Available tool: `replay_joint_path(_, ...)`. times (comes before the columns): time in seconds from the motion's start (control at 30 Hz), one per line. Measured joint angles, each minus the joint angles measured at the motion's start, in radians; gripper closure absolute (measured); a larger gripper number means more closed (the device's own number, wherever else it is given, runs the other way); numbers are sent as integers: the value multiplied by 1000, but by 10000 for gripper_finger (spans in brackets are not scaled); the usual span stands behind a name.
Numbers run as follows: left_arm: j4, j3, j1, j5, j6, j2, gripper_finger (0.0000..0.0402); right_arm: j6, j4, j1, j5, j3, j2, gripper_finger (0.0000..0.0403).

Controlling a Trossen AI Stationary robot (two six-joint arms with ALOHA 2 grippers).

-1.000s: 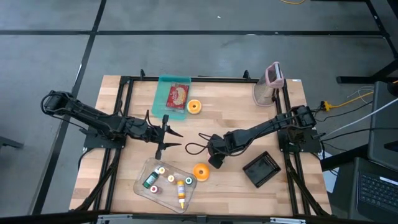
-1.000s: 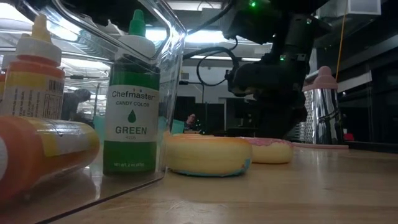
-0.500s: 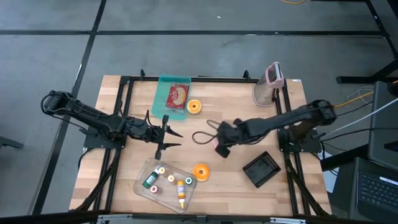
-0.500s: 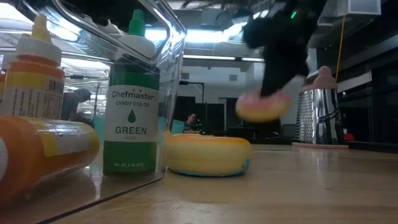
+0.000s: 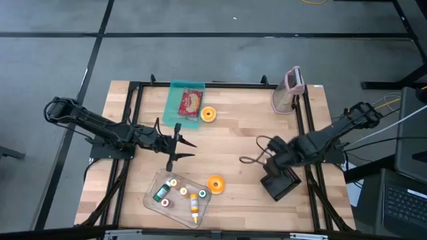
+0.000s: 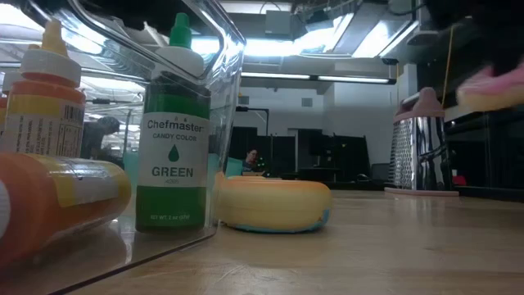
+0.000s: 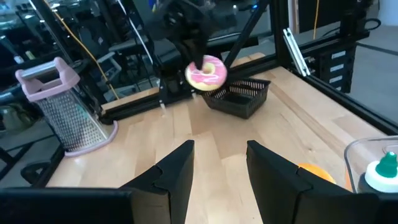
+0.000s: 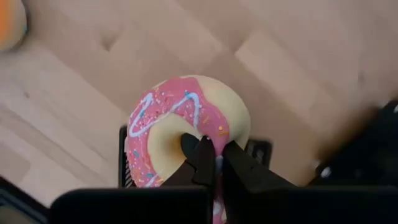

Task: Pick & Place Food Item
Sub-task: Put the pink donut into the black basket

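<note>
The pink-frosted doughnut, which hangs high above the basket now, will be let go by my right gripper on the bottom of the black basket [image 5: 281, 185], near the middle of the basket.
My right gripper [image 8: 214, 152] is shut on a pink-frosted doughnut [image 8: 186, 121], high in the air near the table's right side [image 5: 270, 160]. The doughnut also shows in the left wrist view [image 7: 206, 71] and, blurred, in the low view [image 6: 491, 86]. It hangs above a black basket [image 5: 280, 181] that stands on the table. My left gripper [image 5: 185, 148] waits open over the table's left half, its fingers level and nothing between them [image 7: 221, 155]. My right gripper pinches the doughnut's ring [image 8: 217, 140] with one finger [image 8: 199, 155] in the hole and the other [image 8: 239, 163] outside the rim. The fingers point down from above. The doughnut is lifted clear and hangs tilted at their tips, frosted face up and leaning toward the table's left.
An orange doughnut [image 5: 215, 184] lies beside a clear box of colouring bottles [image 5: 177, 193] at the near edge. Another orange doughnut [image 5: 209, 115] lies by a teal tray [image 5: 185, 103] at the back. A metal grater [image 5: 288, 90] stands at the back right.
My right gripper has lifted the pink doughnut off the table's middle. It has carried it up and toward the right edge, to above the black basket, and its wrist has turned on the way. The doughnut is now clear of the wood.
</note>
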Motion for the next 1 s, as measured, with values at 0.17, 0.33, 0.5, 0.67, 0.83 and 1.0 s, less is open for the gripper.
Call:
replay_joint_path(0.17,9,0,0,31,1,0,258,179,46,120,-12,-53,11,395)
replay_joint_path(0.33,10,0,0,33,-6,0,258,357,134,232,-73,-164,11,395)
replay_joint_path(0.5,10,0,0,33,-8,0,258,465,261,294,-62,-268,11,395)
replay_joint_path(0.67,10,0,0,33,-9,0,258,476,381,298,-41,-352,11,395)
replay_joint_path(0.83,9,0,0,33,-9,0,258,480,492,297,-7,-424,11,394)
replay_joint_path(1.0,9,0,0,33,-17,0,258,480,521,297,-19,-447,11,386)
